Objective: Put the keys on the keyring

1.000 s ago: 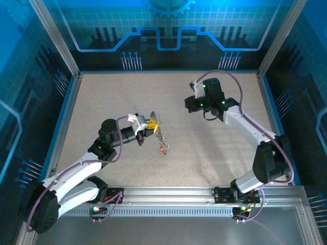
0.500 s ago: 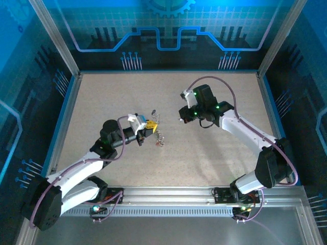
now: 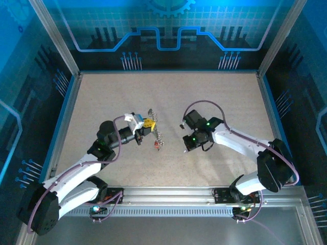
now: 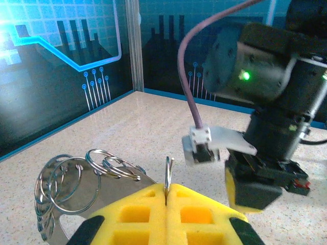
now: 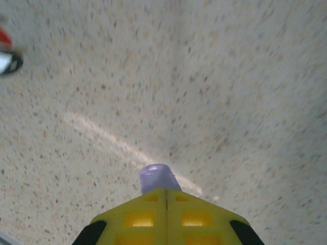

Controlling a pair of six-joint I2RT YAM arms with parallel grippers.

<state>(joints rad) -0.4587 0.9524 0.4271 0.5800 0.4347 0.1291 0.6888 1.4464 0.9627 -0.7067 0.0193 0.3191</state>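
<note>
My right gripper releases the pale lilac tag next, on the bare table a short way (image 3: 180, 147) across from the red key head. The tag is still held above the table, so it needs to be lowered first.
My left gripper (image 3: 147, 124) (image 4: 166, 191) is shut on the keyring (image 4: 167, 172), a thin metal ring that sticks up edge-on from between the yellow pads. A bunch of small silvery split rings (image 4: 76, 176) hangs off its left side. From above, the keys (image 3: 159, 139) dangle below the left gripper as a short string with a red head at its bottom. My right gripper (image 3: 188, 146) (image 5: 166, 196) points down at the table right of the keys, shut on the pale lilac tag (image 5: 157, 177). A red key head (image 5: 4, 38) shows blurred at the far left of the right wrist view.
The speckled beige table (image 3: 225, 97) is walled by a blue-edged frame (image 3: 65, 120). The right arm's wrist and gripper body (image 4: 265, 122) loom close in front of the left gripper. An aluminium rail (image 3: 168, 193) runs along the near edge.
The right arm has swung from the back of the table toward the near left and dropped beside the hanging keys. The left gripper has shifted slightly back with the bunch.
</note>
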